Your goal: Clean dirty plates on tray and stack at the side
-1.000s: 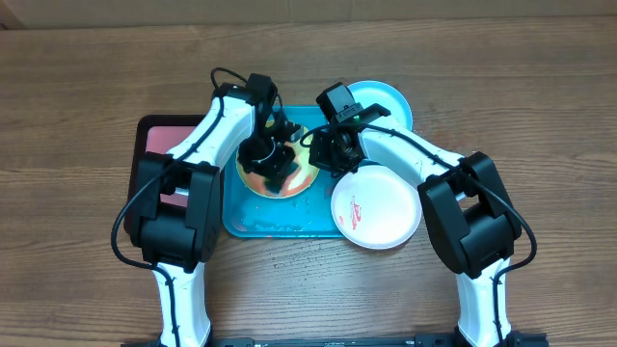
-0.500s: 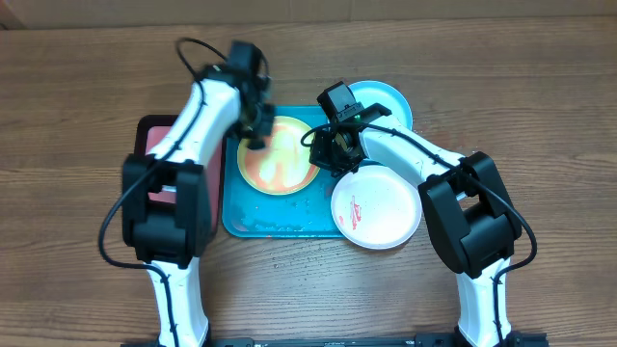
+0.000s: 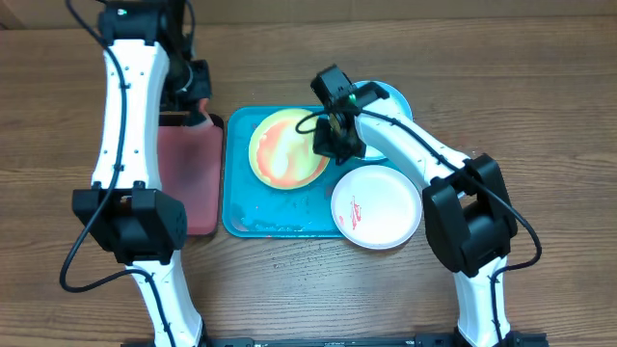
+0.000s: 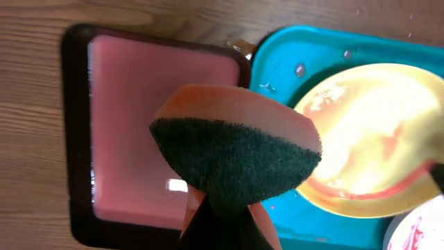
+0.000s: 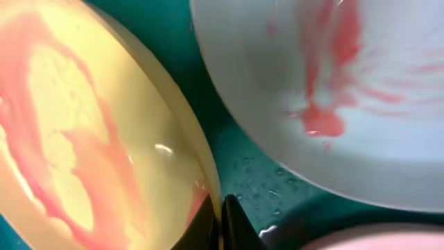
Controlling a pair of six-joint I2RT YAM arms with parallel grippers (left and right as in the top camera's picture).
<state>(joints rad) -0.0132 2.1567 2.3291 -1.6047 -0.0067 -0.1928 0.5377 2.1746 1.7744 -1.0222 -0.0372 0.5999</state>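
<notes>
I will set the yellow-green plate on the wooden table [image 3: 462,151] just beyond the light blue plate with my right gripper.
The yellow-green plate [image 3: 285,149] with red sauce smears sits tilted on the turquoise tray [image 3: 241,207]. My right gripper [image 3: 331,145] is shut on its right rim; the wrist view shows the fingers [image 5: 220,222] pinching the plate's edge [image 5: 104,139]. The light blue plate [image 3: 393,101] lies behind, smeared red in the right wrist view [image 5: 333,90]. The white plate [image 3: 378,205] with a red smear overlaps the tray's right edge. My left gripper [image 3: 198,114] is shut on an orange sponge with a dark scrubbing face [image 4: 236,156], held above the dark red tray [image 4: 139,139].
The dark red tray with black rim [image 3: 188,178] lies left of the turquoise tray on the wooden table [image 3: 540,116]. Water drops sit on the turquoise tray floor [image 4: 298,69].
My left arm has lifted the sponge off the yellow-green plate and swung left over the dark red tray. The right gripper has raised the plate's right rim and shifted it slightly.
</notes>
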